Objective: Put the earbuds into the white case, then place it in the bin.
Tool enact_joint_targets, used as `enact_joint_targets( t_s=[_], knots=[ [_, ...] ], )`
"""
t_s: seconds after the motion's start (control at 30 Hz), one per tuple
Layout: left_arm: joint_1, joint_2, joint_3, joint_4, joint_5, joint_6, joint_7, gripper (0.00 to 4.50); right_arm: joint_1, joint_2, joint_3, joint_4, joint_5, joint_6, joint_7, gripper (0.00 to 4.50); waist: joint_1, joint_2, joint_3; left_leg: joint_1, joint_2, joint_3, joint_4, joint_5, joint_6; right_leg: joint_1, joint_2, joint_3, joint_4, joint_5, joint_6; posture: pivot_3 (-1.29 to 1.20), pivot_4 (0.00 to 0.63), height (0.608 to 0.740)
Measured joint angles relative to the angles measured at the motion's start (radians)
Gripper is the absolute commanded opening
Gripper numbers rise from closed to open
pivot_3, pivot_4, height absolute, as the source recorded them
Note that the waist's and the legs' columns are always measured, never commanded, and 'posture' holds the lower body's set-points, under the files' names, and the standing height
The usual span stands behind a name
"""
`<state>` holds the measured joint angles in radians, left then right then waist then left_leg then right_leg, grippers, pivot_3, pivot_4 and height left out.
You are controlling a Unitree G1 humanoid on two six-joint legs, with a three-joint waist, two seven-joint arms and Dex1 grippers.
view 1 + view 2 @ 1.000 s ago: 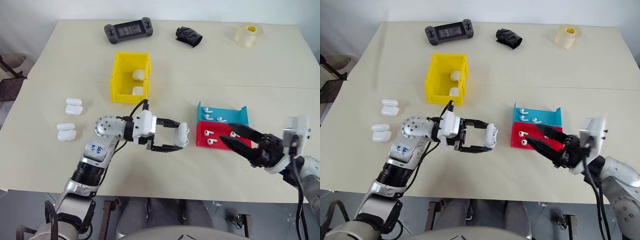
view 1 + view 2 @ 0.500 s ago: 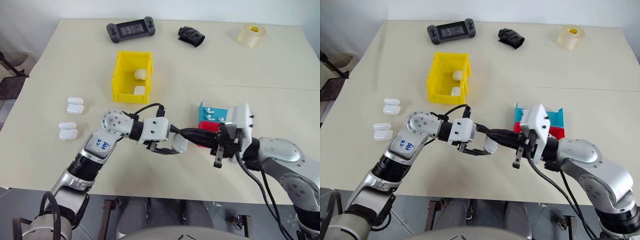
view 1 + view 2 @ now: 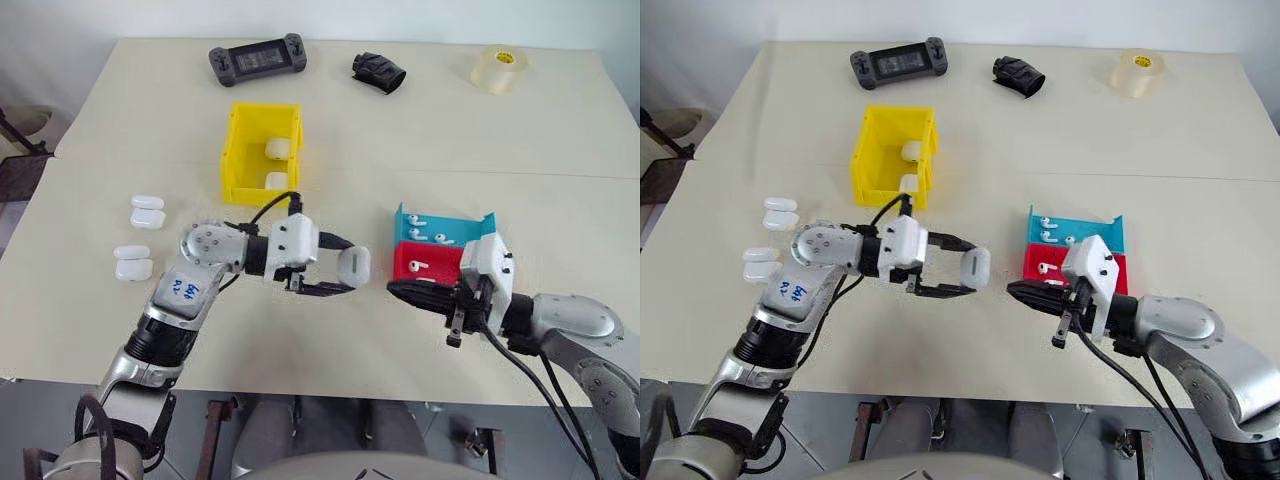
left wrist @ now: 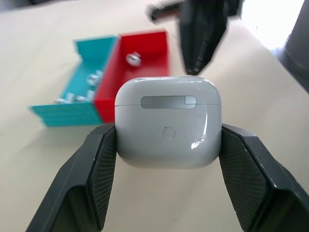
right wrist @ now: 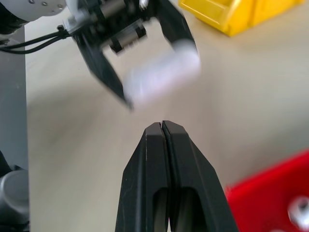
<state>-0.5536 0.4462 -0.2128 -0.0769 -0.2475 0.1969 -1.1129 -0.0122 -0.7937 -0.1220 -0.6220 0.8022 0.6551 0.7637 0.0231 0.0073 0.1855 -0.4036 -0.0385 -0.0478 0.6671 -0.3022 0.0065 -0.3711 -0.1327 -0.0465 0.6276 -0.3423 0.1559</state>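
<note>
I need to release the white case from my left gripper in the yellow bin (image 3: 260, 165), next to the other white cases inside it.
My left gripper (image 3: 350, 272) is shut on the white case (image 4: 168, 121), holding it by its sides above the table with the lid closed. My right gripper (image 3: 393, 288) is shut, and nothing shows between its fingers (image 5: 153, 145). Its tips point at the case from a short gap to the right. Earbuds lie in the blue tray (image 3: 447, 222) and in the red tray (image 3: 430, 256) behind the right gripper. The yellow bin (image 3: 236, 150) stands further back on the left with two white cases inside.
Two open white cases (image 3: 147, 212) (image 3: 133, 263) lie at the table's left. Along the far edge sit a black game controller (image 3: 257, 58), a black object (image 3: 378, 70) and a tape roll (image 3: 498, 68).
The right gripper went from open to shut, swung left until its tips met the case, then drew back a little. The left gripper kept hold of the case.
</note>
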Motion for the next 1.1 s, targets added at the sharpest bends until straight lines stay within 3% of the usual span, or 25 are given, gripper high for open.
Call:
enact_joint_targets(
  t_s=[0.07,0.17,0.43,0.53,0.77,0.93,1.1],
  knots=[
    [0.019,-0.033,0.043,-0.021,-0.043,0.032,0.045,2.78,0.02,0.042,-0.04,0.002,0.014,-0.043,0.022,0.04,0.001,0.0,0.0,0.0,0.001,0.0,0.0,0.0,0.0,0.0,0.0,0.0,0.0,0.0,0.0,0.0,0.15,0.74],
    [0.055,-0.095,0.135,-0.047,-0.085,0.074,0.186,2.78,0.082,0.081,-0.099,0.008,0.053,-0.086,0.058,0.63,0.002,-0.001,0.0,0.0,0.001,-0.001,0.0,0.0,0.0,0.0,-0.001,0.0,0.0,0.0,0.0,0.0,0.15,0.74],
    [0.072,-0.189,0.355,-0.058,0.004,0.144,0.684,2.78,0.157,0.159,-0.184,0.007,-0.027,-0.243,0.05,3.31,0.003,-0.002,-0.001,0.001,-0.001,0.0,0.0,0.0,0.0,0.0,-0.001,0.0,0.001,0.0,0.0,0.0,0.15,0.74],
    [0.054,-0.198,0.395,-0.029,0.024,0.133,0.782,2.78,0.158,0.162,-0.19,0.015,-0.048,-0.265,0.051,4.34,0.003,-0.002,-0.001,0.001,-0.002,0.0,0.0,0.0,-0.001,0.0,0.0,0.0,0.001,0.0,0.0,0.0,0.15,0.74],
    [-0.057,-0.213,0.364,0.169,0.12,0.154,0.93,2.78,0.104,0.161,-0.17,0.036,-0.075,-0.276,0.053,4.46,0.005,-0.003,-0.001,0.001,-0.003,0.0,0.001,0.0,-0.001,0.0,0.0,0.0,0.001,0.0,0.001,0.0,0.15,0.74],
    [-0.1,-0.22,0.34,0.208,0.17,0.249,1.001,4.43,0.093,0.166,-0.164,0.034,-0.075,-0.28,0.034,4.5,0.003,-0.004,-0.001,0.001,-0.002,0.0,0.0,0.0,-0.001,-0.001,0.0,0.0,0.002,0.0,0.001,0.0,0.15,0.74],
    [-0.059,-0.229,0.327,0.157,0.117,0.219,0.902,4.47,0.108,0.175,-0.157,0.029,-0.076,-0.281,0.027,4.5,0.004,-0.004,-0.001,0.001,-0.002,0.0,0.0,0.001,-0.001,-0.001,-0.001,0.0,0.002,0.0,0.001,0.0,0.15,0.74]
  ],
)
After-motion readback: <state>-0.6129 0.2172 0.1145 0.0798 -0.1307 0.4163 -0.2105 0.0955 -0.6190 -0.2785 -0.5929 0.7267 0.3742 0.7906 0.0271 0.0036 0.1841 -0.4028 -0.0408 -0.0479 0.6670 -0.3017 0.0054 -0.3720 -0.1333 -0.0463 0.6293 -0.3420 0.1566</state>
